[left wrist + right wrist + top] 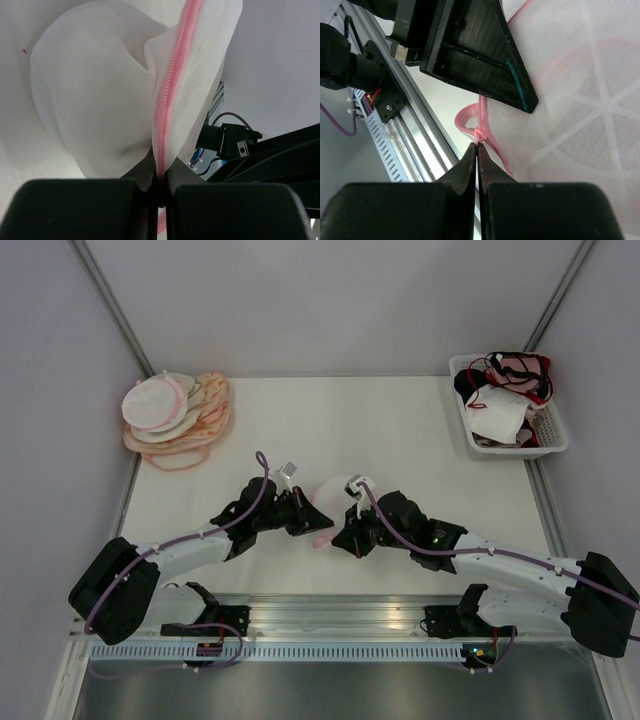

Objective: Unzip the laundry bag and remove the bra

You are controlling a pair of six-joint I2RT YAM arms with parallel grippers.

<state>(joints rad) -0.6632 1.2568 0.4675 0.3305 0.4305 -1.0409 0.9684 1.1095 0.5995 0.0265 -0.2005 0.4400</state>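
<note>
Left gripper pinches the pink zip rim needing opening; it should release, then take the white mesh (117,112) beside that rim.
The laundry bag (322,500), white mesh with a pink zip rim, lies between both grippers near the table's front middle. My left gripper (305,521) is shut on the pink zip rim (172,85), with the mesh (100,100) bulging up beyond the fingers. My right gripper (340,537) is shut on the small pink zip pull (480,135) at the bag's near edge, beside a pink loop (466,120). The bag's mesh (580,100) fills the right of the right wrist view, and the left gripper's black finger (480,55) crosses above it. The bra is hidden.
A pile of pink- and orange-rimmed pouches (175,410) sits at the back left. A white basket (556,432) at the back right holds white, black and red-strapped garments. A metal rail (330,618) runs along the near table edge.
</note>
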